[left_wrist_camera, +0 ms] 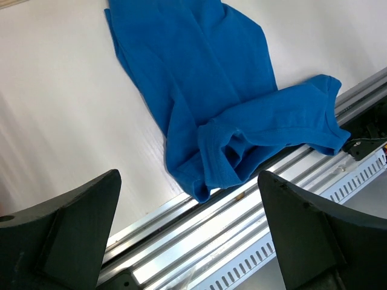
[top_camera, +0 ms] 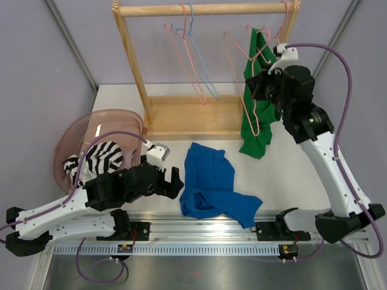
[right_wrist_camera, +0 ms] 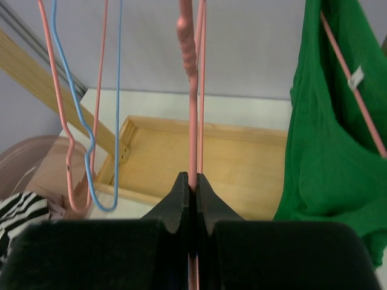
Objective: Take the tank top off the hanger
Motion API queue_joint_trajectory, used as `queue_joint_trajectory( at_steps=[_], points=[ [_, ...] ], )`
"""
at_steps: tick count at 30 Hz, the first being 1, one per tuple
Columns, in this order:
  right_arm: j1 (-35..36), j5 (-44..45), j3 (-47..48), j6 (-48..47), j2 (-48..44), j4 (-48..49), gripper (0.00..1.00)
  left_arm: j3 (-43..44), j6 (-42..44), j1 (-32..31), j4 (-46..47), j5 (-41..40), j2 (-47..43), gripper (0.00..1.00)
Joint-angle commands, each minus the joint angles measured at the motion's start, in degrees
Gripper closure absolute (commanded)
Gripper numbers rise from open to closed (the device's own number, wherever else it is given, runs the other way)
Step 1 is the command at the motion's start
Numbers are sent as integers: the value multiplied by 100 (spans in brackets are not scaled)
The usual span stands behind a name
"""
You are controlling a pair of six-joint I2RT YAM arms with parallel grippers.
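Note:
I will let go of the pink wire hanger with my right gripper on the wooden rack point(top_camera: 211, 38), between the blue hanger and the green tank top.
A green tank top point(top_camera: 259, 130) hangs on a pink wire hanger point(top_camera: 253, 115) at the right end of the wooden rack point(top_camera: 205, 9). My right gripper point(top_camera: 262, 81) is shut on a separate, empty pink hanger point(right_wrist_camera: 192, 121). In the right wrist view the jaws point(right_wrist_camera: 192, 181) pinch the wire and the green top point(right_wrist_camera: 332, 151) hangs just to the right. My left gripper point(top_camera: 176, 183) is open and empty, low over the table's front edge. A blue garment point(left_wrist_camera: 205, 90) lies just beyond its fingers point(left_wrist_camera: 91, 211).
The blue garment point(top_camera: 211, 181) lies crumpled on the table's middle front, partly over the metal rail point(top_camera: 205, 226). Empty pink and blue hangers point(top_camera: 193, 54) hang mid-rack. A pink basin point(top_camera: 103, 121) with a striped garment point(top_camera: 100, 160) stands at the left.

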Motion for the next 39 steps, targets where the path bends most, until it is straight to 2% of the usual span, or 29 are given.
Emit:
queue_joint_trajectory(
  at_steps=[1,11,17,28,32,34,35,39],
  points=[
    [68,187,1221,-396,797,-460,100,57,198,-37,-142,-270,-169,1],
    [762,837,4084,-1195,2812,-1365,100,-321,224,-37,368,-209,-82,1],
    [850,838,5607,-1205,3806,-1709,100,-488,206,-37,561,-94,-46,1],
    [1000,644,6417,-1398,4790,-1497,100,-585,57,-37,834,-85,121,1],
    [1009,706,6489,-1399,4818,-1577,100,-567,-22,-37,974,-103,314,1],
    [1009,688,6374,-1399,4617,-1586,89,-585,-66,-46,1088,-59,393,1],
    [1017,688,6217,-1381,4520,-1568,71,-594,-57,-63,1298,46,463,1],
    [1009,811,5542,-1276,3678,-1551,62,-481,-75,-212,1791,38,1225,1]
  ],
)
